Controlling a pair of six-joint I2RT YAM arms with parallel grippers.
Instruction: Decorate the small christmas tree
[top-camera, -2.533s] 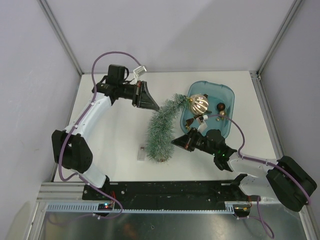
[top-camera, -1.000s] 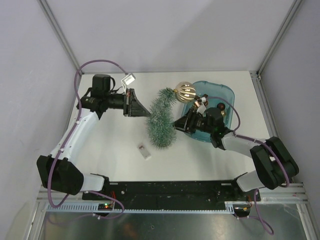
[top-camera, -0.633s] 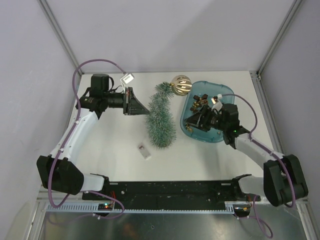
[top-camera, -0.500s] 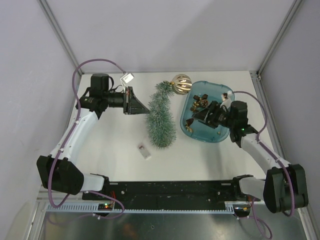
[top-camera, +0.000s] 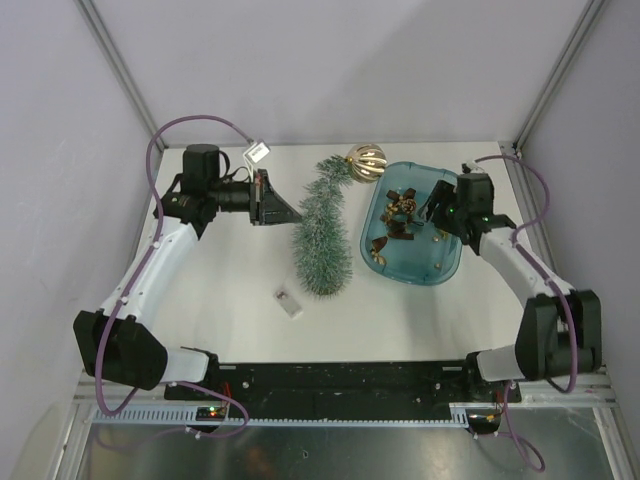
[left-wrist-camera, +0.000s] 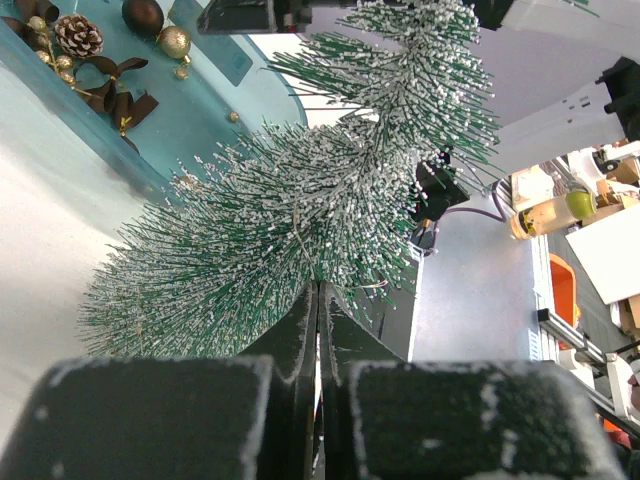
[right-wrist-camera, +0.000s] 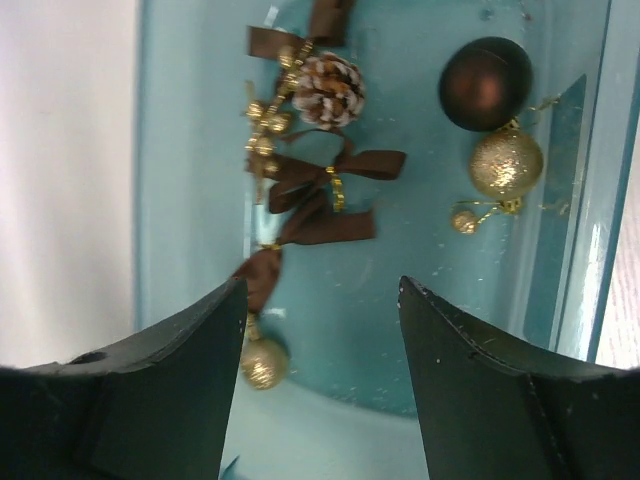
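The pine cone's body (top-camera: 407, 205) (right-wrist-camera: 329, 91) is between the brown bows in the blue tray. My right gripper will go there next and close on it.
The small christmas tree (top-camera: 322, 238) stands mid-table, frosted green and curved, its tip leaning toward the back. A gold ribbed ball (top-camera: 365, 162) hangs at that tip. My left gripper (top-camera: 297, 219) is shut, its fingertips buried in the tree's (left-wrist-camera: 300, 210) bristles on the left flank. My right gripper (top-camera: 427, 208) hovers open over the blue tray (top-camera: 452, 262) with nothing between its fingers (right-wrist-camera: 190, 345). In the tray (right-wrist-camera: 560, 300) lie a pine cone (right-wrist-camera: 330, 88), brown bows (right-wrist-camera: 325, 195), a brown ball (right-wrist-camera: 485, 83) and gold balls (right-wrist-camera: 506, 163).
A small white piece (top-camera: 289, 303) lies on the table in front of the tree. Grey walls with metal posts close in the left, back and right. The arm bases sit on the black rail at the near edge.
My right gripper has drawn away from the tree and swung right and back over the tray. The tree has straightened a little, gold ball still at its tip. The left gripper has barely moved.
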